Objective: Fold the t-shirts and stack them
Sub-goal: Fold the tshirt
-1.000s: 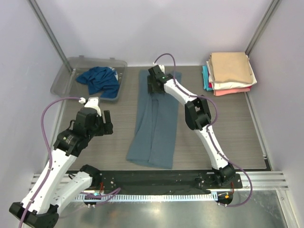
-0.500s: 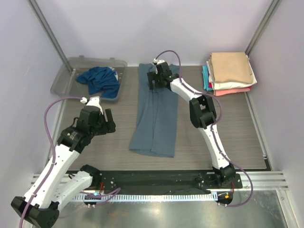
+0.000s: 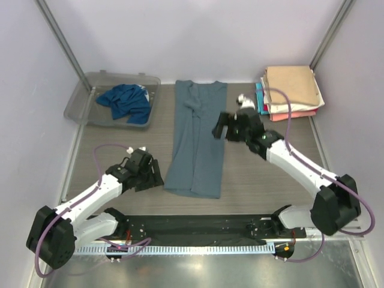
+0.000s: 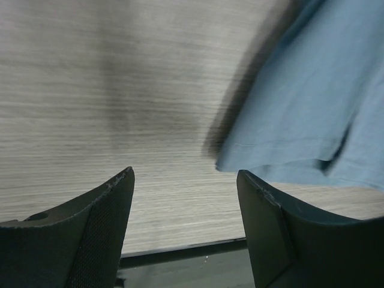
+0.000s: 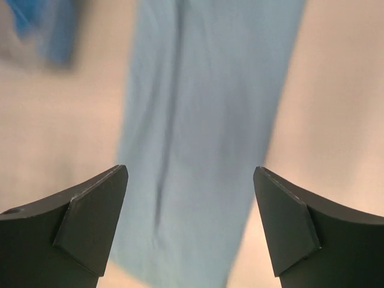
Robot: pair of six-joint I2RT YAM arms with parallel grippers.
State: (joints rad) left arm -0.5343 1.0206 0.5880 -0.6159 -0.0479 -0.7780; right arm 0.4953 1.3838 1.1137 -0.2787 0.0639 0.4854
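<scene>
The robot's right gripper will close on the near corner (image 3: pixel 218 195) of the slate-blue t-shirt, on the side away from the clear tub.
A slate-blue t-shirt (image 3: pixel 197 139) lies folded into a long narrow strip down the middle of the table. My left gripper (image 3: pixel 147 175) is open and empty, low over the table just left of the strip's near left corner (image 4: pixel 282 150). My right gripper (image 3: pixel 223 128) is open and empty, just right of the strip's middle; the strip fills the right wrist view (image 5: pixel 204 138). A teal-blue t-shirt (image 3: pixel 126 102) lies crumpled in the clear tub. Folded t-shirts, tan (image 3: pixel 291 84) on top of white, coral and teal, are stacked at the back right.
The clear plastic tub (image 3: pixel 81 99) stands at the back left. A black rail (image 3: pixel 198 225) runs along the near table edge, also showing in the left wrist view (image 4: pixel 180 252). Grey walls and metal posts close in the sides.
My right gripper let go of the strip's far end and pulled back to its right side. My left arm swung down toward the strip's near left corner. The strip slid farther away.
</scene>
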